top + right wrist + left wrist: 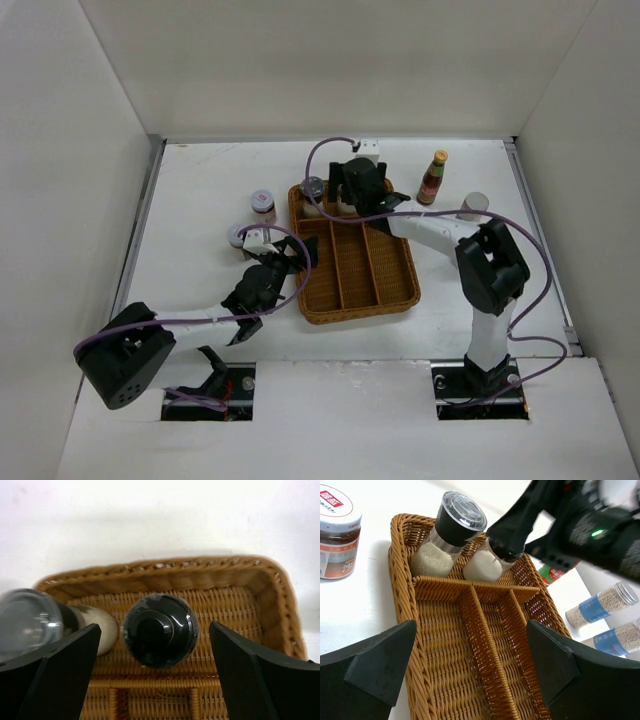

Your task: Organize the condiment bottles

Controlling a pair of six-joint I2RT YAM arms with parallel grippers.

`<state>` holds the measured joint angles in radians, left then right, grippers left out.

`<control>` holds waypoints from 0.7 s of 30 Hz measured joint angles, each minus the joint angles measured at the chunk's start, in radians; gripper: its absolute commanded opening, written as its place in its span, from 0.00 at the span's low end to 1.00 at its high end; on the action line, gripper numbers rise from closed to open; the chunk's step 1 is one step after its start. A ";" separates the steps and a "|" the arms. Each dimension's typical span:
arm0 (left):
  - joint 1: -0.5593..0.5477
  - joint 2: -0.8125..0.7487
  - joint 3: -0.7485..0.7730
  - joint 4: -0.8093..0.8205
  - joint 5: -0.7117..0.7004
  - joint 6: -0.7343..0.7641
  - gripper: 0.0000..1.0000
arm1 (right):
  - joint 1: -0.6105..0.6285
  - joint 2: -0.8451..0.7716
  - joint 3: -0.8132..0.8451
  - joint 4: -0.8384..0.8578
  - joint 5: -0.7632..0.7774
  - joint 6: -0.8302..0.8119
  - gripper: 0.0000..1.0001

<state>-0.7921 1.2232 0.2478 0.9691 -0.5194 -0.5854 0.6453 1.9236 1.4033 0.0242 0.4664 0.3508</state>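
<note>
Next, I move my right gripper to the red-sauce bottle beside the silver-lidded canister and close it on the bottle's yellow cap point(440, 157).
The black-capped bottle point(160, 630) stands in the far compartment of the wicker tray point(400, 290), beside the grey-lidded shaker point(312, 188). My right gripper point(155, 655) is open just above the bottle, with a finger on each side and not touching it. My left gripper point(470, 665) is open and empty over the tray's left long compartments. Two red-labelled jars point(263, 205) point(240, 237) stand left of the tray. The red-sauce bottle point(433, 178) and a silver-lidded canister point(473, 206) stand to its right. Two white-blue canisters point(600, 605) point(620, 640) show in the left wrist view.
The tray has three long compartments point(445, 645) that hold nothing, and woven dividers point(485, 650). White walls close in the table on the left, far and right sides. The right arm point(440, 232) reaches across the tray's far right corner.
</note>
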 measured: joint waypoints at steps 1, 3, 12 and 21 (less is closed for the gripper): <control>0.000 0.000 0.000 0.000 0.000 0.000 0.94 | 0.000 -0.023 -0.001 -0.005 -0.005 -0.004 0.99; 0.000 0.001 0.000 0.000 0.001 -0.002 0.94 | -0.004 -0.092 -0.010 -0.013 -0.011 -0.010 1.00; -0.001 0.007 0.000 0.000 0.004 -0.006 0.94 | -0.222 -0.468 -0.086 0.024 0.035 -0.079 0.97; 0.000 0.011 0.000 0.000 0.009 -0.007 0.94 | -0.414 -0.321 -0.092 -0.005 0.031 -0.141 0.94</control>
<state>-0.7921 1.2346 0.2481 0.9695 -0.5106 -0.5926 0.2310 1.6024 1.3117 0.0189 0.4973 0.2100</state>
